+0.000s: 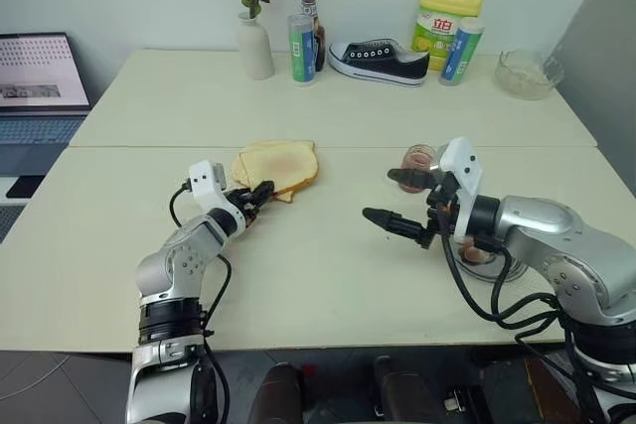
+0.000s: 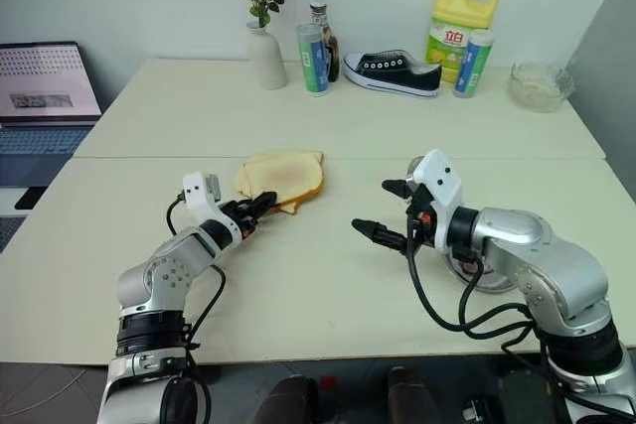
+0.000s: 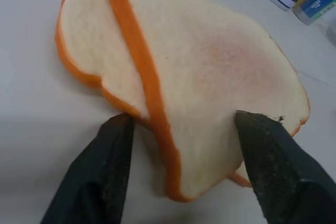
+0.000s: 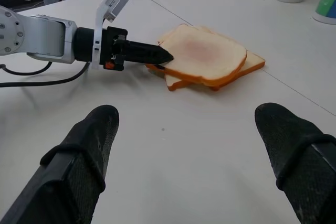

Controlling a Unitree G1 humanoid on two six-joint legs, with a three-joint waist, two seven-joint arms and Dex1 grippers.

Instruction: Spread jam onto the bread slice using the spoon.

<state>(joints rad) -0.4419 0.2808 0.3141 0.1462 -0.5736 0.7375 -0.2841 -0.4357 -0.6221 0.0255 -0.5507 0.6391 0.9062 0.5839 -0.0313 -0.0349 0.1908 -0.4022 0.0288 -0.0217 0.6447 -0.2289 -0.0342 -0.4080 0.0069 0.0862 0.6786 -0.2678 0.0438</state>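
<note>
The fingers of my left gripper reach past the corner of the top bread slice to the lower slice, so next I move back and pinch only that jutting corner (image 3: 191, 179).
Two bread slices lie stacked mid-table; the top bread slice (image 1: 283, 164) has a browned face and overlaps the lower slice (image 3: 89, 30). My left gripper (image 1: 260, 194) is at the stack's near left corner, open, with one finger (image 3: 113, 171) beside the lower crust and the other finger (image 3: 273, 166) over the top slice's edge. To the right, my right gripper (image 1: 390, 198) hovers open and empty above the table, pointing toward the bread. Behind it stands a small glass jar of red-pink jam (image 1: 420, 159). The spoon is out of view.
A round dish (image 1: 492, 270) sits under my right forearm. Along the far edge stand a vase (image 1: 255, 47), bottles (image 1: 302, 47), a black shoe (image 1: 378, 59), a yellow jug (image 1: 449, 12) and a glass bowl (image 1: 530, 73). A laptop (image 1: 40, 81) sits off the table's left.
</note>
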